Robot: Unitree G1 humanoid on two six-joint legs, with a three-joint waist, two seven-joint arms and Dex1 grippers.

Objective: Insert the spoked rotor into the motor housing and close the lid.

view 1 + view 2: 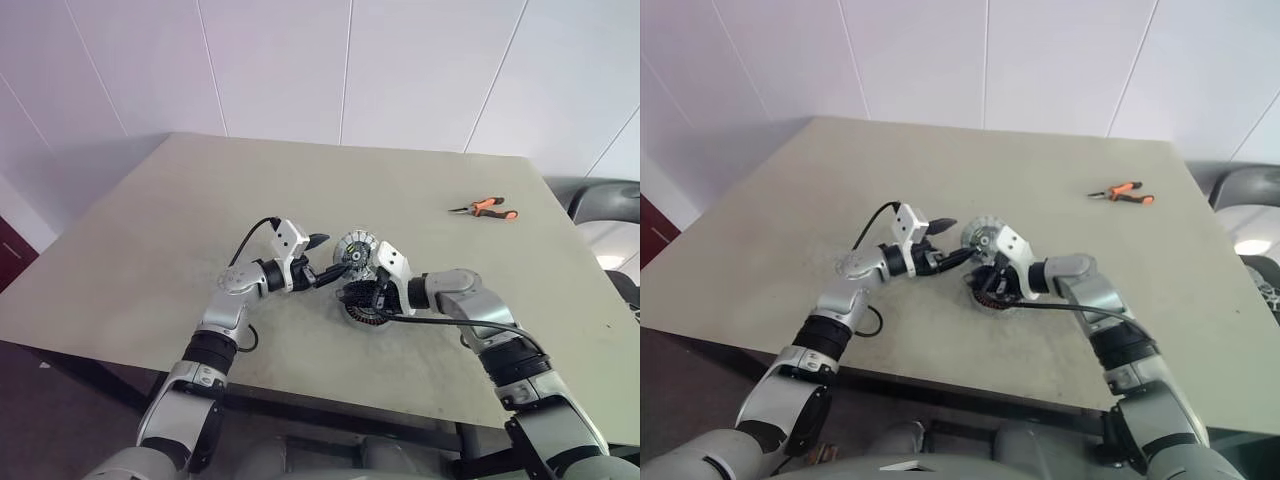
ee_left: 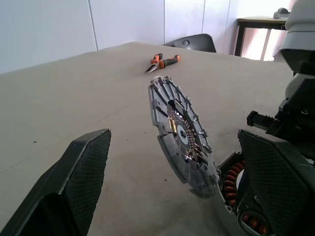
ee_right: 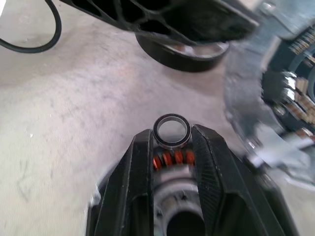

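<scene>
The robot's right gripper needs to release the small dark ring in the round centre hole of the motor housing (image 1: 367, 300) (image 3: 185, 223). The ring now hangs pinched over the housing.
The motor's lid (image 2: 179, 135) stands on edge on the table, a silver-grey disc with a dark circuit board at its centre, its lower rim against the motor housing (image 2: 235, 183). That housing lies flat and shows reddish copper windings (image 3: 172, 159). My left gripper (image 1: 322, 256) is open and level, one finger on each side just short of the lid (image 1: 353, 248), touching nothing. My right gripper (image 3: 171, 135) hangs over the housing (image 1: 360, 312), shut on a small dark ring (image 3: 171, 131) pinched between its fingertips.
Orange-handled pliers (image 1: 485, 208) lie at the far right of the grey table (image 1: 150, 260). A black cable (image 3: 29, 39) loops by my left arm. A dark chair (image 2: 192, 42) stands beyond the table's right edge.
</scene>
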